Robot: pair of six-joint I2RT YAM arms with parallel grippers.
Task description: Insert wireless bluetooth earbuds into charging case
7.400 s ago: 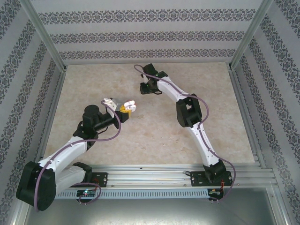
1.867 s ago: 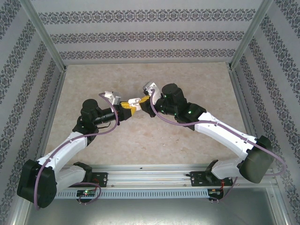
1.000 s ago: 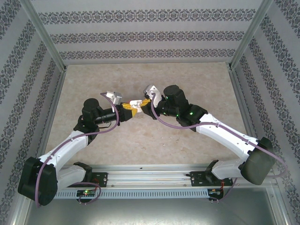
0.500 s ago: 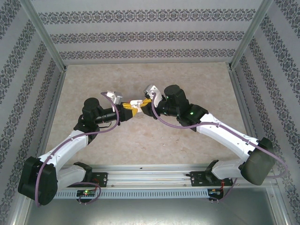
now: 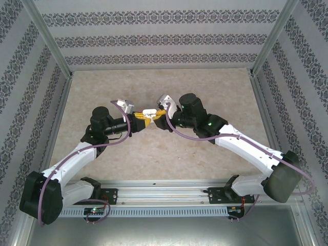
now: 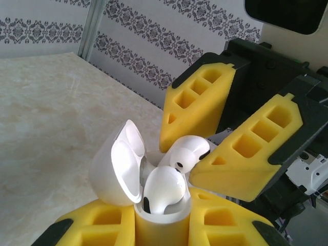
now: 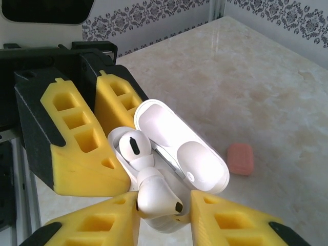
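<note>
The second earbud is leaning crooked over the empty slot, so my right gripper should grip its head (image 7: 158, 199) from another side, lift it clear and line its stem up again.
My left gripper (image 6: 161, 221) is shut on the base of a white charging case (image 6: 160, 225), held upright with its lid (image 6: 117, 165) hinged open. One white earbud (image 6: 163, 188) sits in the near slot. A second white earbud (image 7: 155, 193) lies tilted, tip toward the other slot, between the yellow fingers of my right gripper (image 7: 163, 205). The left finger (image 7: 97, 220) touches it, and a gap shows before the right finger (image 7: 230, 220). In the top view both grippers, left (image 5: 139, 121) and right (image 5: 157, 114), meet at the case (image 5: 149, 111) above mid-table.
A small pink-red case (image 7: 240, 158) lies on the beige table (image 5: 215, 92) beyond the white case. Patterned walls and metal frame posts (image 5: 269, 38) enclose the table on three sides. The arms' bases sit on the rail at the near edge.
The right gripper's jaws have spread a little around the second earbud over the last second. Both arms hold almost the same place; earlier the right arm came from the back of the table.
</note>
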